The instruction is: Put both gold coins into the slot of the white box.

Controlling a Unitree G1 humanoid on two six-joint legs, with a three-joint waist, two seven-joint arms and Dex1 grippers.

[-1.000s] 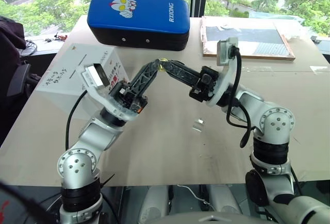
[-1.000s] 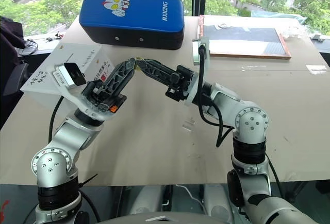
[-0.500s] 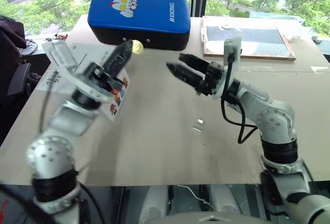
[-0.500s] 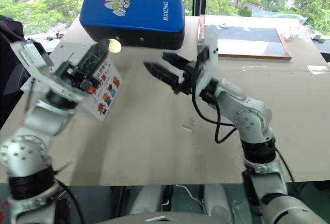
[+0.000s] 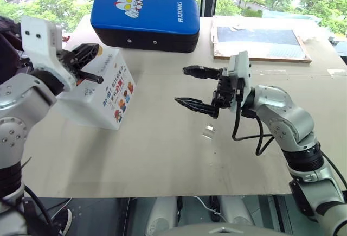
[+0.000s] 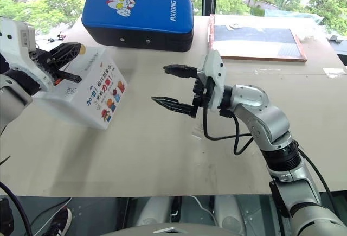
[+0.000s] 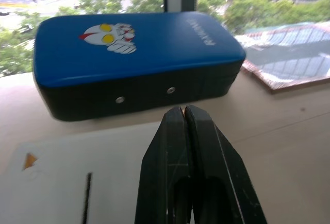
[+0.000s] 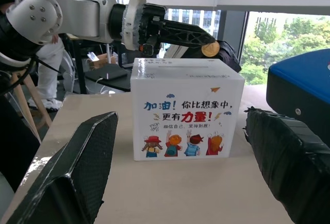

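Observation:
My left gripper is going to let go of the gold coin, so that it goes in the thin dark slot across the white box's top side (image 5: 82, 66) (image 7: 86, 201).
The white box (image 5: 100, 101) with coloured pictures on its side stands at the table's left. Its slot (image 7: 86, 199) is a thin dark slit in the top face. My left gripper (image 8: 209, 46) hovers level just above the box top, shut on a gold coin (image 8: 210, 49) pinched at its fingertips. In the left wrist view the fingers (image 7: 172, 147) are pressed together. A scrap of clear plastic lies near the table's middle. My right gripper (image 5: 181, 85) hangs open above the table, pointing left at the box, nothing between its fingers.
A blue padded cushion (image 5: 145, 16) lies behind the box at the table's far edge. A wood-framed board (image 5: 260, 40) lies at the back right. A dark chair (image 5: 11, 38) stands beyond the table's left edge.
A second ago both grippers' tips met on the gold coin. The right let go and opened wide. The left swung left with the coin to above the white box.

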